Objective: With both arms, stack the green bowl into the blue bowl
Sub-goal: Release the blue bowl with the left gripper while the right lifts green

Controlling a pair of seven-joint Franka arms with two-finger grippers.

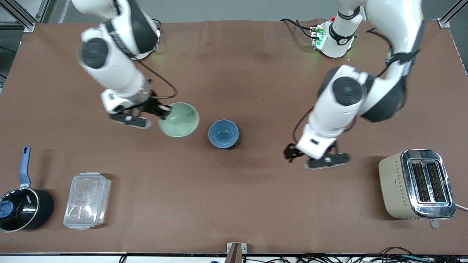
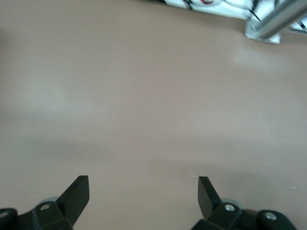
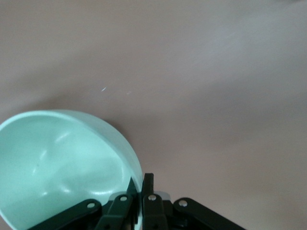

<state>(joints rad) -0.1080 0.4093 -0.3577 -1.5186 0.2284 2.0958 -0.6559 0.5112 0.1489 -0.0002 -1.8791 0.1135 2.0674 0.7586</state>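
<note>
I will release the green bowl nested upright inside the blue bowl [image 1: 223, 133] on the bare brown table with my right gripper.
The pale mint-green bowl [image 1: 179, 119] is tilted, held by its rim in my right gripper [image 1: 164, 111], whose fingers are shut on it, one inside and one outside. In the right wrist view the green bowl [image 3: 57, 163] fills the lower corner with the gripper [image 3: 142, 184] pinching its rim. The blue bowl [image 1: 223, 133] sits upright on the brown table, beside the green bowl toward the left arm's end. My left gripper [image 1: 292, 151] is open and empty, over bare table toward the left arm's end from the blue bowl. The left wrist view shows the gripper [image 2: 144, 189] over bare table.
A beige toaster [image 1: 416, 184] stands at the left arm's end, nearer the front camera. A clear plastic container [image 1: 87, 200] and a black saucepan [image 1: 22, 208] with a blue handle sit at the right arm's end near the front edge.
</note>
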